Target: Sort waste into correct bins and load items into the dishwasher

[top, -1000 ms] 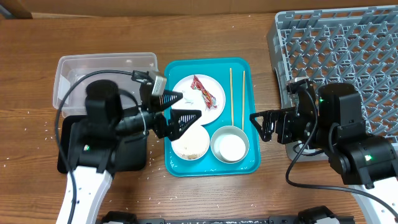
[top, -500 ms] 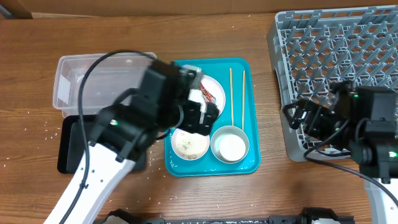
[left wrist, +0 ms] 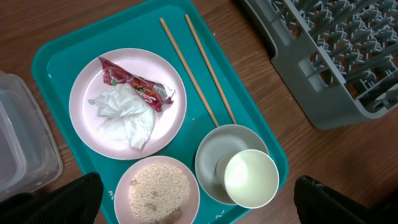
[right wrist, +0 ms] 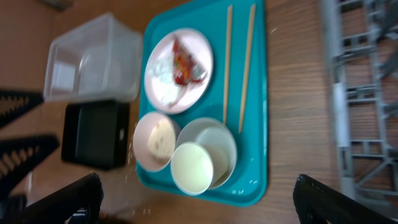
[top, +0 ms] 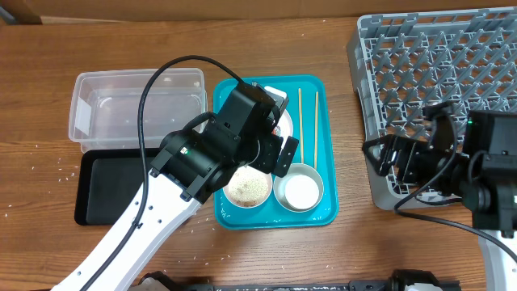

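My left gripper will close next on the white cup's rim (top: 287, 194) (left wrist: 227, 191), on the side that faces the small bowl of rice crumbs.
A round white plate (left wrist: 84, 118) on the teal tray carries the red-and-white wrapper (left wrist: 134, 81) and the crumpled white paper (left wrist: 124, 118). In front of it stand a small bowl of rice crumbs (left wrist: 160, 190) and a second bowl (left wrist: 217, 143) with the white cup (left wrist: 250, 178) in it. Two chopsticks (left wrist: 199, 68) lie along the tray's right side. My left gripper (left wrist: 199, 208) is open and empty above the bowls; in the overhead view (top: 280, 153) its arm hides the plate. My right gripper (top: 386, 158) is open and empty by the dish rack's (top: 452, 65) left edge.
The clear tub (top: 81, 113) stands left of the teal tray (top: 323, 202), with the black tray (top: 113, 186) in front of it. Pale crumbs dot the wood near the black tray. The rack fills the right side.
My left arm has swung right from above the black tray to above the teal tray, covering the plate. My right gripper has drawn back from the teal tray towards the rack.
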